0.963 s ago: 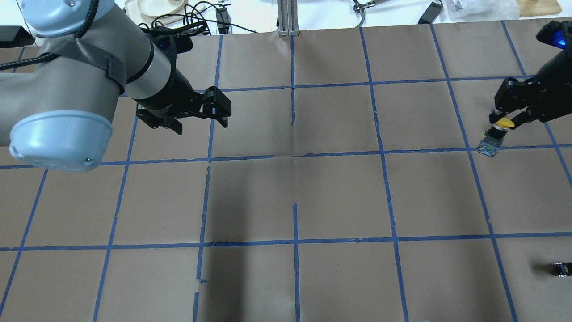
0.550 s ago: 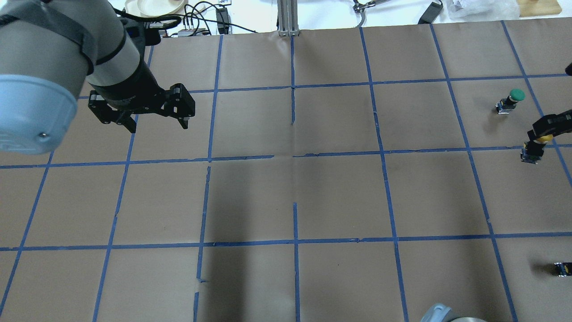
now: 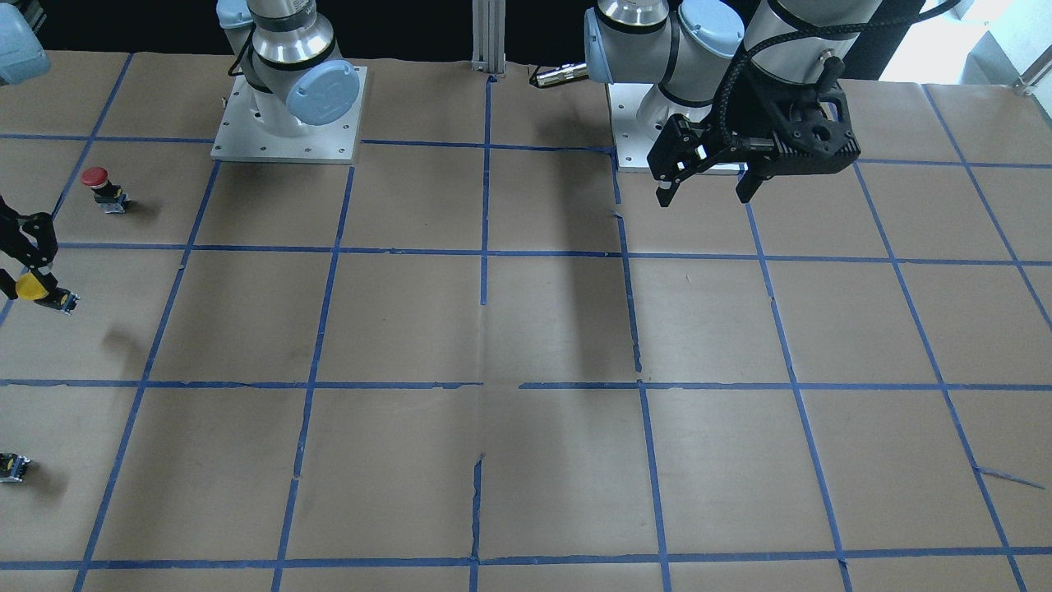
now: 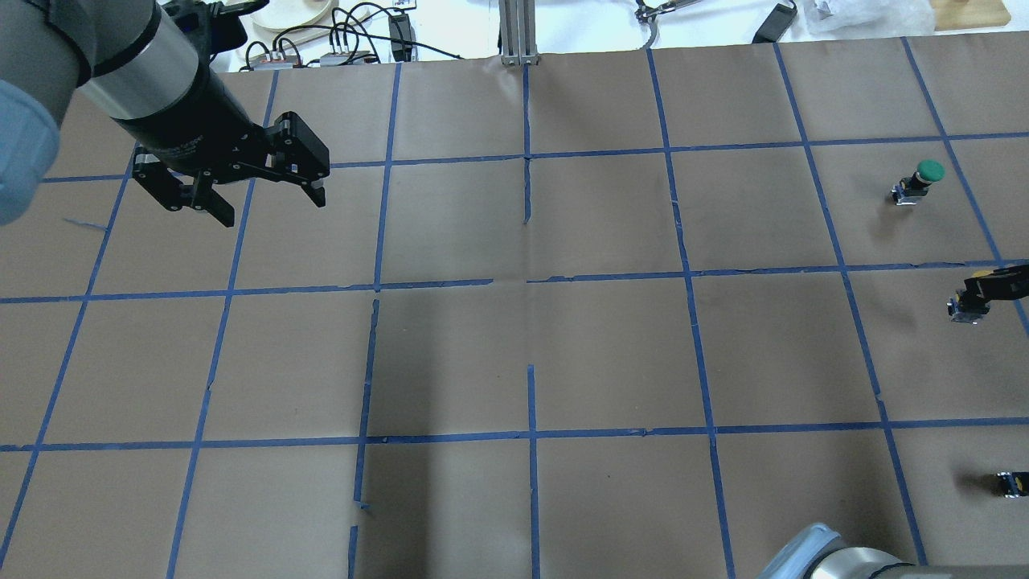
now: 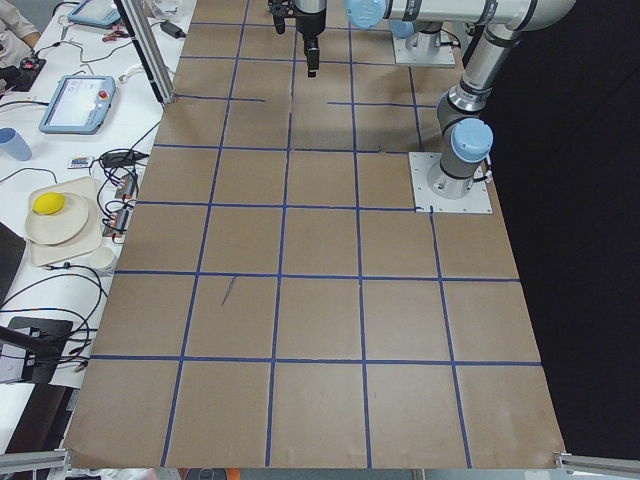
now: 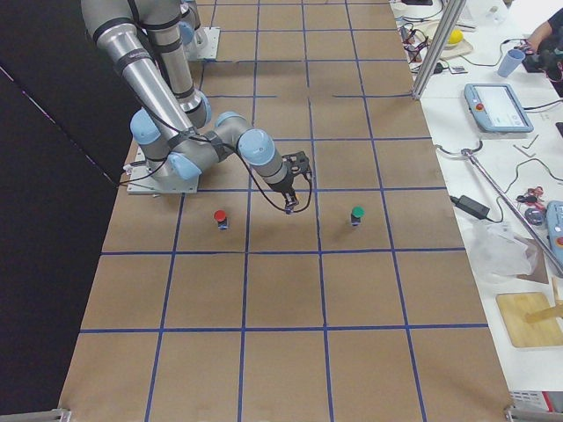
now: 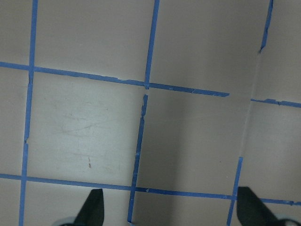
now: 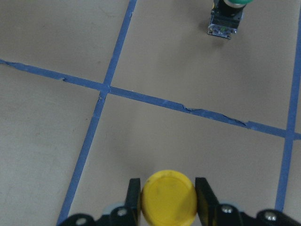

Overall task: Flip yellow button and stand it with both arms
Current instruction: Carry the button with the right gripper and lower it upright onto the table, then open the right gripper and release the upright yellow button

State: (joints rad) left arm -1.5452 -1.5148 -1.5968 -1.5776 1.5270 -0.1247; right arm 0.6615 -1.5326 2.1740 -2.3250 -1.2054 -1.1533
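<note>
The yellow button will sit in the taped square's middle [image 3: 84, 310] [image 8: 163, 199], between the red-capped and green-capped buttons, when my right gripper lets it go.
The yellow button [image 8: 168, 200] sits with its round cap between the fingers [image 8: 133, 194] of my right gripper [image 8: 168, 190], which is shut on it. In the front view the button [image 3: 33, 288] hangs tilted above the paper at the far left, held by the right gripper [image 3: 29, 271]. In the overhead view its body [image 4: 962, 309] shows below the right gripper [image 4: 982, 293] at the right edge. My left gripper [image 4: 272, 207] is open and empty, high over the far-left squares; it also shows in the front view [image 3: 703, 196] and the left wrist view [image 7: 171, 209].
A green-capped button [image 4: 924, 177] stands beyond the right gripper, also in the right wrist view [image 8: 227, 14]. A red-capped button [image 3: 99, 185] stands toward the robot's base [image 3: 288, 123]. The red-capped button's small black body [image 4: 1009, 482] shows at the overhead view's right edge, its cap out of frame. Blue tape grids the brown paper.
The right gripper has carried the yellow button toward the table's right edge, uncovering the green button. The left arm has drawn back to the left, still open.
</note>
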